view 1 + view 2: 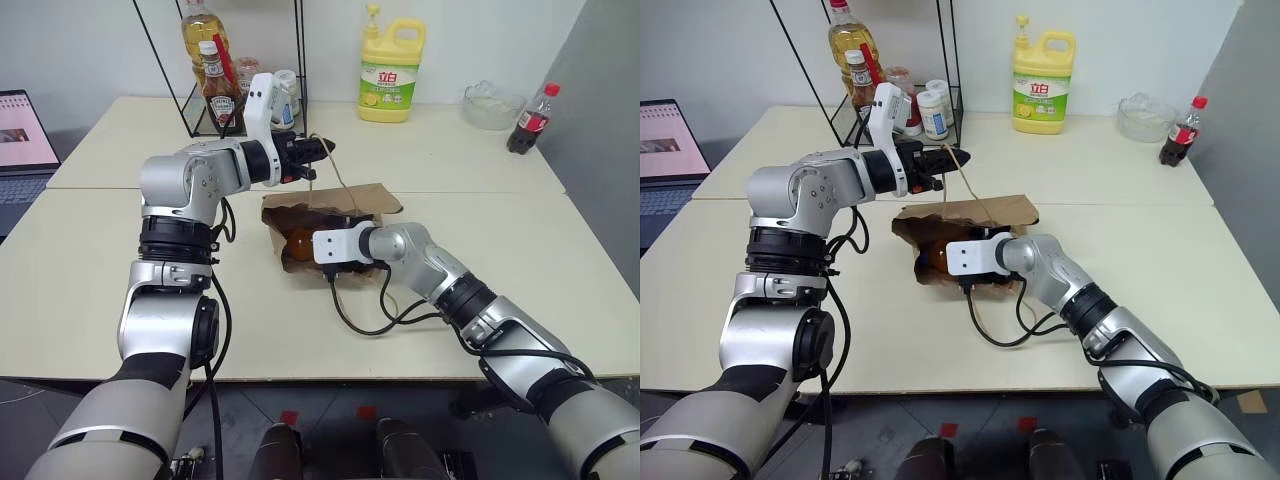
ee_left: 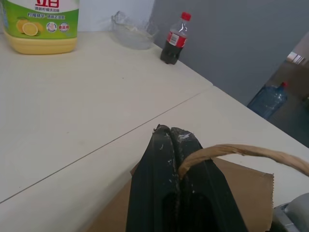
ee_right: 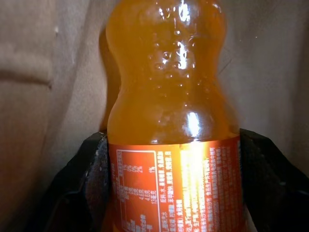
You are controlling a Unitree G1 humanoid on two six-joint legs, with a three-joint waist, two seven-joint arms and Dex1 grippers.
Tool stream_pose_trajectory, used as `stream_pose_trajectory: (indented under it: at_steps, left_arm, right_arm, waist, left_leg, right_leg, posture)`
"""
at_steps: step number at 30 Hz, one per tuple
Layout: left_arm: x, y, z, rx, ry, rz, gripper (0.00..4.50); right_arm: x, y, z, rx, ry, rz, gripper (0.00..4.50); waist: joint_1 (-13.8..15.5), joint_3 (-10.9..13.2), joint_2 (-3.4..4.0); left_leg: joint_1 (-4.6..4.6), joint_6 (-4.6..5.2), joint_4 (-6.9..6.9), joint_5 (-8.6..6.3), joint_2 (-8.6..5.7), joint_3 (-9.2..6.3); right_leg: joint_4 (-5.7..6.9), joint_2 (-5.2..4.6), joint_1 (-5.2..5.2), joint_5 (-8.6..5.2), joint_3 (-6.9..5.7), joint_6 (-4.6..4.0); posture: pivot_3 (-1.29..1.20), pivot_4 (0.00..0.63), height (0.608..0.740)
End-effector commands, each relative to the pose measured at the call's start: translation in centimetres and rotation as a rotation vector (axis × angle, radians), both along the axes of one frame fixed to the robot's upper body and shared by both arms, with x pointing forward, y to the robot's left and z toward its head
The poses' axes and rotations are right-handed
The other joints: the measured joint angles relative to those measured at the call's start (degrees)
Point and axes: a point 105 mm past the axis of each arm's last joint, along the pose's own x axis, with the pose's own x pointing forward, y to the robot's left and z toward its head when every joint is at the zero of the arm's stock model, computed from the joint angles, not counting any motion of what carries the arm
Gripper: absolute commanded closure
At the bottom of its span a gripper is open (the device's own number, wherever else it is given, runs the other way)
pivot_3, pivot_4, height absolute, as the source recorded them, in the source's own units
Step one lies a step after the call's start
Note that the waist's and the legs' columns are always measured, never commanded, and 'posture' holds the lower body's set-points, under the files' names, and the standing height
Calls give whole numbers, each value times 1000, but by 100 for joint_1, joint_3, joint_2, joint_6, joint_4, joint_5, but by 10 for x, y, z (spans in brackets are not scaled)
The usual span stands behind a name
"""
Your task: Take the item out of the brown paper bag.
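The robot's right gripper will release the bottle beside the bag, on the table (image 1: 465,240) in front of the glass bowl.
The brown paper bag (image 1: 340,205) lies on its side in the middle of the table, mouth toward me. My left gripper (image 1: 318,150) hovers above its far left corner, shut on one twisted paper handle (image 2: 241,151) and holding that loop up. My right gripper (image 3: 173,137) reaches into the bag's mouth. In the right wrist view its black fingers (image 3: 96,164) press against both sides of the item (image 3: 169,96), a clear bottle of orange drink with an orange label. From the head views a part of the bottle (image 1: 298,243) shows amber inside the bag. Its cap is hidden.
At the back of the table stand a yellow detergent jug (image 1: 392,72), a glass bowl (image 1: 492,104) and a red-capped cola bottle (image 1: 531,118). A black wire rack with sauce bottles (image 1: 215,80) is at the back left, a laptop (image 1: 22,140) at far left. A black cable (image 1: 370,320) loops beside my right arm.
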Motion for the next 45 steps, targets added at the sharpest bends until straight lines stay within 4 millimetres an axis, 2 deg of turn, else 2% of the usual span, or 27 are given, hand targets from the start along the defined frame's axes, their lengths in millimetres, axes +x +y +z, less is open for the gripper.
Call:
stream_pose_trajectory:
  at_steps: [1, 5, 10, 15, 21, 27, 33, 35, 37, 39, 43, 45]
  left_arm:
    - [-3, -1, 17, -20, -68, -5, 4500]
    - [-1, 2, 17, -19, -69, 10, 4500]
    - [3, 6, 14, -11, -60, 39, 4500]
    - [4, 6, 13, -7, -62, 41, 4500]
    - [6, 6, 12, 6, -67, 40, 4500]
    - [7, 7, 10, 22, -70, 43, 4500]
    - [8, 8, 10, 30, -73, 46, 4500]
    - [8, 7, 9, 32, -74, 45, 4500]
    - [8, 7, 9, 35, -76, 42, 4500]
    - [8, 7, 9, 37, -77, 41, 4500]
    - [8, 6, 9, 40, -78, 37, 4500]
    - [7, 6, 8, 42, -79, 35, 4500]
  right_arm:
    - [8, -21, 3, -3, -20, -52, 1286]
    - [-4, -16, 22, 66, -51, 43, 1286]
    - [-36, -9, 44, 198, -56, 223, 1286]
    - [-48, -19, 61, 261, -73, 253, 1286]
    - [-61, -24, 92, 402, -108, 283, 1286]
    - [-90, -38, 121, 621, 27, 347, 1286]
    - [-102, -56, 158, 844, 120, 290, 1286]
    - [-101, -64, 172, 937, 125, 241, 1286]
    - [-87, -88, 202, 1133, 90, 115, 1286]
    - [-75, -110, 216, 1242, 52, -5, 1286]
    - [-43, -171, 207, 1268, -87, -352, 1286]
    - [-28, -199, 184, 1182, -108, -543, 1286]
  waist:
    - [9, 0, 0]
    - [30, 2, -1]
    - [3, 8, -3]
    - [-8, 20, -1]
    - [-7, 31, -5]
    - [3, 53, -7]
    - [21, 55, -6]
    - [28, 55, -6]
    - [29, 59, -5]
    - [35, 63, 0]
    - [103, 62, 0]
    - [139, 63, -1]
  left_leg:
    - [-1, -1, 0, 1, -1, 0]
    - [-9, -2, -1, 1, -4, -1]
    - [-18, -2, -11, 0, -5, 1]
    - [-20, -3, -15, 1, -4, 1]
    - [-20, -3, -11, 1, -5, 1]
    - [-24, -3, -10, 2, -5, 0]
    - [-25, -3, -9, 2, -4, 0]
    - [-25, -3, -9, 1, -5, 0]
    - [-25, -2, -9, 1, -5, 0]
    - [-29, -1, -8, 2, -5, 0]
    - [-30, 5, -10, -1, -8, 0]
    - [-32, 19, -10, -9, -15, 1]
  right_leg:
    - [0, 0, 0, 0, 0, 0]
    - [-7, -4, -1, 0, -2, 0]
    - [-20, -7, -8, 0, -2, 0]
    - [-19, -6, -13, 0, -2, 0]
    - [-17, -6, -12, 0, -2, 0]
    - [-18, -8, -12, 0, -3, 0]
    - [-17, -7, -12, 0, -4, -1]
    - [-17, -8, -12, 0, -4, 0]
    - [-17, -8, -13, 0, -4, -1]
    - [-14, -8, -18, 0, -3, -1]
    - [-18, -9, -17, 0, -4, -1]
    - [-19, -15, -18, 0, -2, -1]
  posture:
    - [0, 150, 740]
    - [0, 150, 740]
    - [0, 150, 740]
    - [0, 150, 740]
    - [0, 150, 740]
    - [0, 150, 740]
    - [0, 150, 740]
    - [0, 150, 740]
    - [0, 150, 740]
    - [0, 150, 740]
    - [0, 150, 740]
    - [0, 150, 740]
